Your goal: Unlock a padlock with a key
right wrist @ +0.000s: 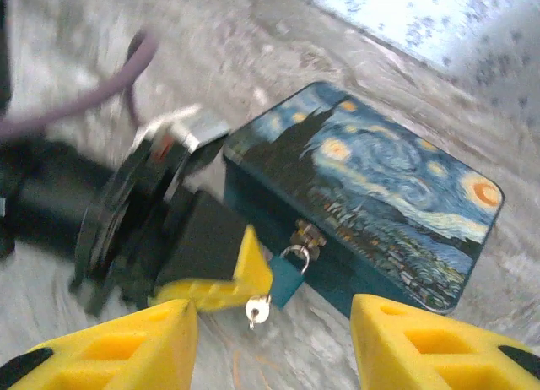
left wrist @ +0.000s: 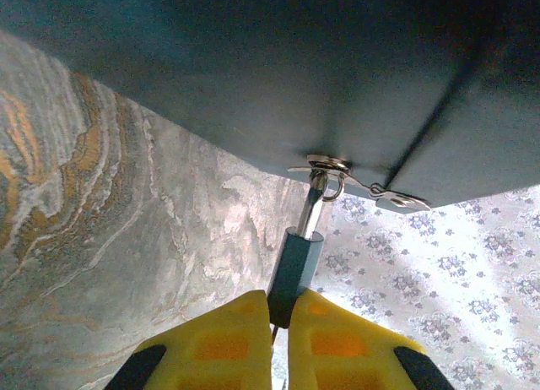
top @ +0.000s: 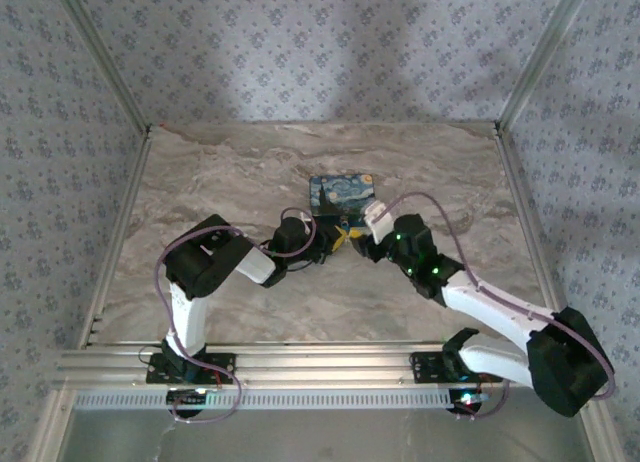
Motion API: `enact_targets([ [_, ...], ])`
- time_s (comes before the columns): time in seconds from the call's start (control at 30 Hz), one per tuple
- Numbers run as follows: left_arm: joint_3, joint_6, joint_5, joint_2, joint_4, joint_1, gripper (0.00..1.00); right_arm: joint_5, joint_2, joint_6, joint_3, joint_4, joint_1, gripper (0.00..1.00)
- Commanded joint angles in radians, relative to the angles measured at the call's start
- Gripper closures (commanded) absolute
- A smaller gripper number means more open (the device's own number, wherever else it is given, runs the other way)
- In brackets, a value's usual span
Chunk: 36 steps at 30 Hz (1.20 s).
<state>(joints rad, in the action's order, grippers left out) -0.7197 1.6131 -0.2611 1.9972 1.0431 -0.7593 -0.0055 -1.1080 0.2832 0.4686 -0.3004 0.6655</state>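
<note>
My right gripper needs to turn around and pinch the key's round head across its flat sides [right wrist: 256, 311], because the head faces it flat-on while it is open.
A small teal padlock [right wrist: 285, 278] with a silver shackle hangs from the hasp [right wrist: 308, 235] on the front of the blue night-sky box [right wrist: 380, 196]. My left gripper [left wrist: 281, 310] is shut on the padlock's body [left wrist: 297, 268], yellow fingers [right wrist: 240, 272] pinching its lower end. The silver head of the key [right wrist: 258, 309] sticks out just below the padlock. My right gripper [right wrist: 272, 312] is open, its pads wide apart, a short way in front of the key and touching nothing. From above, both grippers meet at the box's near side [top: 342, 194].
The box stands mid-table on the marbled top [top: 230, 172]. Metal frame posts [top: 520, 172] and patterned curtain walls close in the sides and back. The left arm's black wrist and purple cable [right wrist: 93, 103] lie left of the box.
</note>
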Motion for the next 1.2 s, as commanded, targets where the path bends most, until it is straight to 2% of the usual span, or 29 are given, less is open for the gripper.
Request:
enact_targets([
  [0.0,-0.008,-0.015,0.013,-0.029,-0.038,0.002,0.91,0.118,-0.034,0.349,-0.046,-0.051,0.046,0.48],
  [0.3,-0.009,-0.015,0.014,-0.032,-0.043,0.002,0.9,0.253,-0.256,0.491,-0.067,-0.23,0.123,0.47],
  [0.53,-0.01,-0.017,0.016,-0.039,-0.05,0.002,0.9,0.236,-0.332,0.512,-0.049,-0.315,0.118,0.49],
  [1.17,-0.011,-0.007,0.011,-0.039,-0.051,0.003,0.91,0.22,-0.455,0.513,-0.008,-0.417,0.088,0.65],
])
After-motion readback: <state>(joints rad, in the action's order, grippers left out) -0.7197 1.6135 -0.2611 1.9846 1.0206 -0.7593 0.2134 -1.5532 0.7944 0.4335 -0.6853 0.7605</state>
